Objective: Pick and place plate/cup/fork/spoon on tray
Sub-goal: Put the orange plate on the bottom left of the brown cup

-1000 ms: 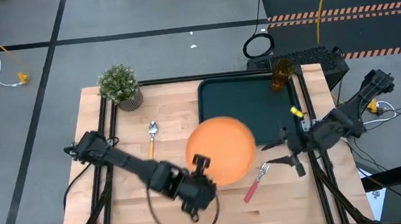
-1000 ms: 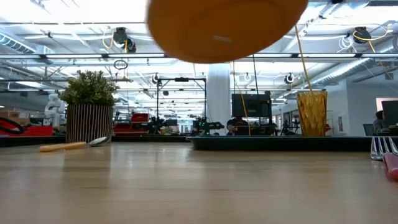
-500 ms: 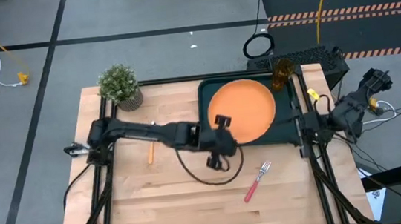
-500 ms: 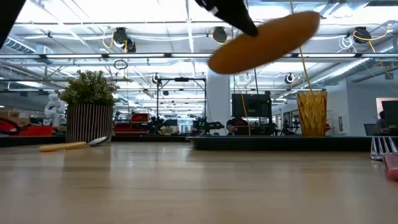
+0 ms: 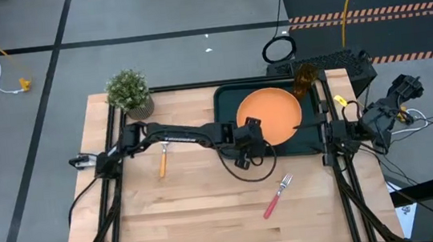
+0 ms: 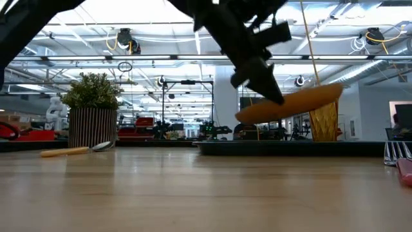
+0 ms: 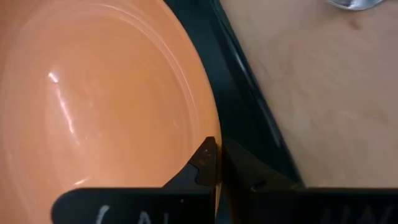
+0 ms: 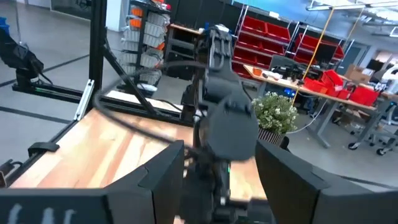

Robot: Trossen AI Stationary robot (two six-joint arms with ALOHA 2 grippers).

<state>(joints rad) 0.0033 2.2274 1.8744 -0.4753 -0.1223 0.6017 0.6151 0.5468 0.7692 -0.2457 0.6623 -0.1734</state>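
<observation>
Next, my left gripper releases the orange plate so it lies flat on the dark green tray (image 5: pixel 278 115), next to the amber cup.
My left gripper (image 5: pixel 250 130) is shut on the orange plate (image 5: pixel 269 115), which hangs over the dark green tray (image 5: pixel 226 104). In the low view the plate (image 6: pixel 293 104) is tilted and clear of the tray's rim (image 6: pixel 257 147). The amber cup (image 5: pixel 303 80) stands at the tray's far right corner. The fork (image 5: pixel 276 196) lies on the table near the tray's near edge. The spoon (image 5: pixel 162 157) lies left of the tray, partly under my left arm. My right gripper (image 8: pixel 217 180) is open and empty at the table's right edge. My left gripper pinches the plate's rim (image 7: pixel 210 144) at its near-left edge, one finger (image 7: pixel 198 167) on the upper face and the other below. The fingers slant down from the table's left. The plate is lifted clear over the tray and tilted, its right side higher.
A potted plant (image 5: pixel 129 91) stands at the table's far left corner. Bare wood lies between the spoon and the fork. My right arm (image 5: pixel 362 126) reaches in at the tray's right side.
My left gripper has carried the plate from above the table's near middle toward the far right, over the tray, and down close to it; the plate has stayed tilted and clear. My right gripper has drawn back from near the fork toward the table's right edge.
</observation>
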